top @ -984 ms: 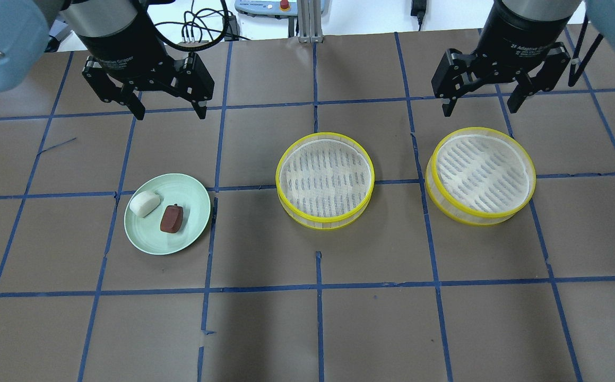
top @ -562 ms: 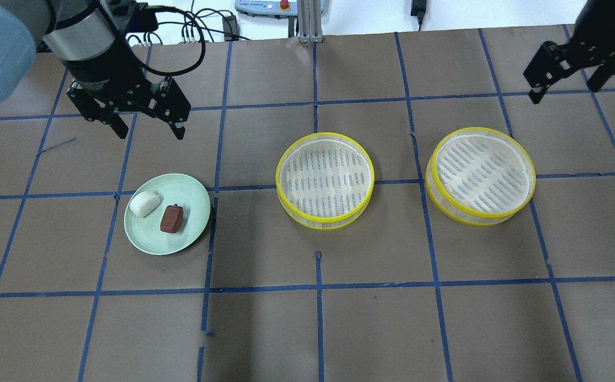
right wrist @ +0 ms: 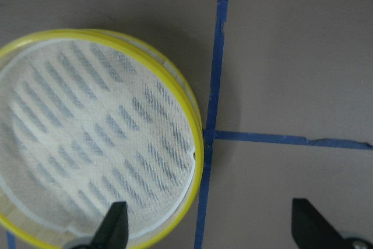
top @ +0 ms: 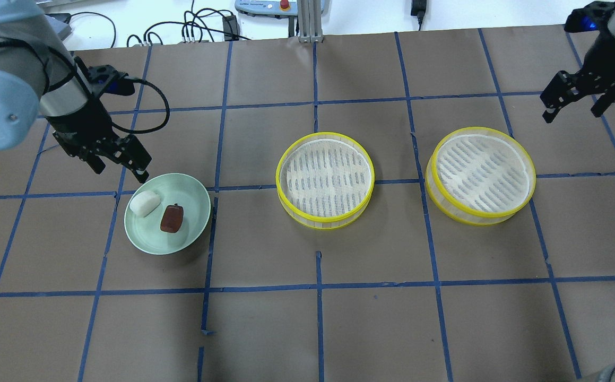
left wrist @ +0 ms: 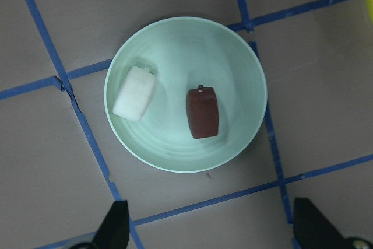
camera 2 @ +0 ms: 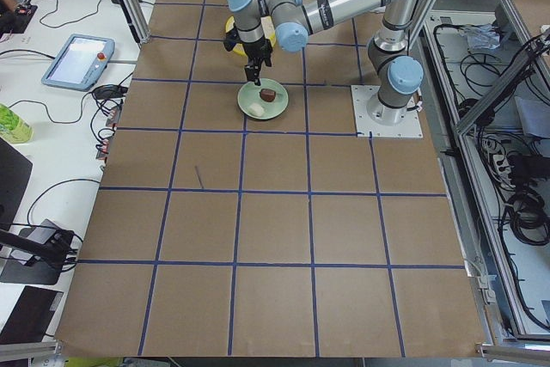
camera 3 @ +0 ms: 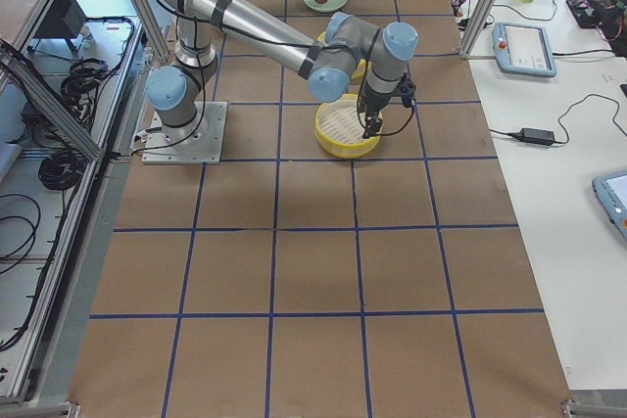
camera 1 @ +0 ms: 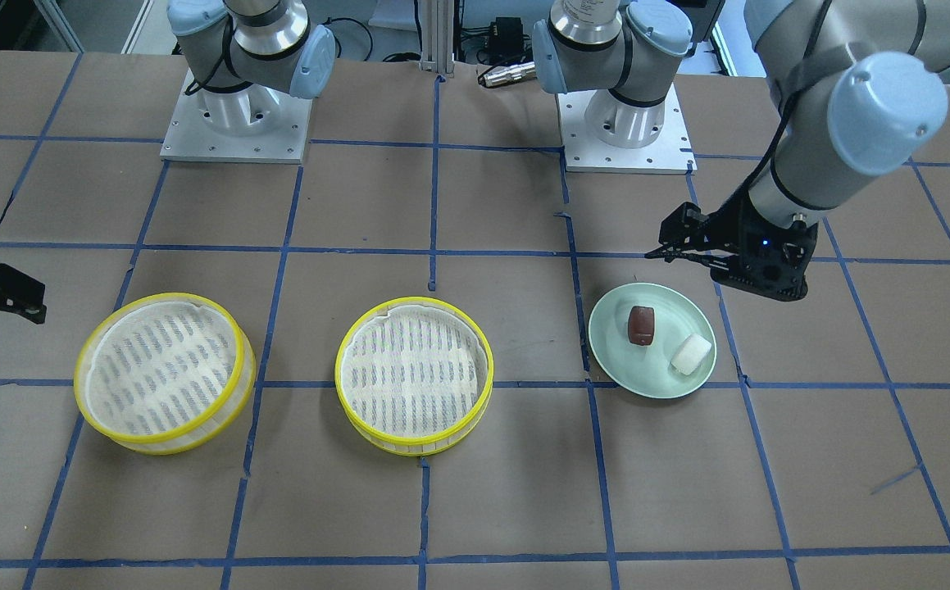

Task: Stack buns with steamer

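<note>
The robot's left gripper will close around the middle of the white bun [camera 1: 692,354] [left wrist: 134,94], which sits next to the brown bun on the pale green plate.
A white bun [top: 145,203] and a dark reddish-brown bun [top: 171,218] lie side by side on a pale green plate [top: 193,201] at the left. Two empty yellow-rimmed steamer trays stand apart, one in the middle [top: 325,180] and one at the right [top: 481,175]. My left gripper [top: 120,173] is open and empty, just behind the plate's far-left rim. In the left wrist view the white bun [left wrist: 134,93] and brown bun [left wrist: 202,112] lie ahead of the open fingers [left wrist: 116,225]. My right gripper [top: 572,114] is open and empty, behind and to the right of the right steamer [right wrist: 93,144].
The table is brown paper with a grid of blue tape lines [top: 318,286]. Cables [top: 196,26] and a control box [top: 265,6] lie beyond the table's far edge. The two arm bases [camera 1: 622,123] are bolted at the robot's side.
My left gripper has come down and toward the plate, still open. My right gripper has swung out to the right, past the right steamer. The buns and steamers have not moved.
</note>
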`<state>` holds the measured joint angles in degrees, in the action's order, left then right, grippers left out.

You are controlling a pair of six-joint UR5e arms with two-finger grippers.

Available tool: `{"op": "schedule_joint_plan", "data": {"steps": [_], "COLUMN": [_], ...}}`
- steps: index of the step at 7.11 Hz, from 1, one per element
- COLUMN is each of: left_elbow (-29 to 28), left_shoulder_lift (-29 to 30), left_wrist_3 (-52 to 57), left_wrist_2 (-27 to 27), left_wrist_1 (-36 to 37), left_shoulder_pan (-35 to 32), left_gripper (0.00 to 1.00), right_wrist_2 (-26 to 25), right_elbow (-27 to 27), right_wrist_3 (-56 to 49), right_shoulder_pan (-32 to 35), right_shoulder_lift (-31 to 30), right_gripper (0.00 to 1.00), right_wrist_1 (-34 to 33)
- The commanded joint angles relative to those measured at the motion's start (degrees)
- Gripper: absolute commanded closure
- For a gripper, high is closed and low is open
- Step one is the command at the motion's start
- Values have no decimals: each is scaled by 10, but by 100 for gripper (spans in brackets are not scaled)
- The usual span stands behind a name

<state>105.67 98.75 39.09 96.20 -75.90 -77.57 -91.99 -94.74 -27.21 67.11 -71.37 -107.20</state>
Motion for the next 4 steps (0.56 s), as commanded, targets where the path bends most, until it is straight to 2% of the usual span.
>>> {"op": "schedule_joint_plan", "data": {"steps": [1, 2, 3, 4], "left_elbow": [46, 56, 52, 54], "left_shoulder_lift": [42, 51, 71, 93], "left_wrist_3": [107, 109, 114, 121], "left_wrist_2": [35, 36, 36, 36], "left_wrist_1": [83, 107, 133, 152], "left_shoulder_pan": [1, 1, 1, 1], "left_gripper": [2, 4, 4, 5], "right_wrist_2": [1, 4, 1, -1], "right_elbow": [-110, -115, -128, -135], "right_wrist_3": [5, 4, 16, 15], "right_shoulder_pan": [-10, -11, -11, -11], "right_shoulder_lift": [7, 11, 11, 11], "right_gripper": [0, 5, 19, 40], "right_wrist_1": [-152, -153, -152, -152]}}
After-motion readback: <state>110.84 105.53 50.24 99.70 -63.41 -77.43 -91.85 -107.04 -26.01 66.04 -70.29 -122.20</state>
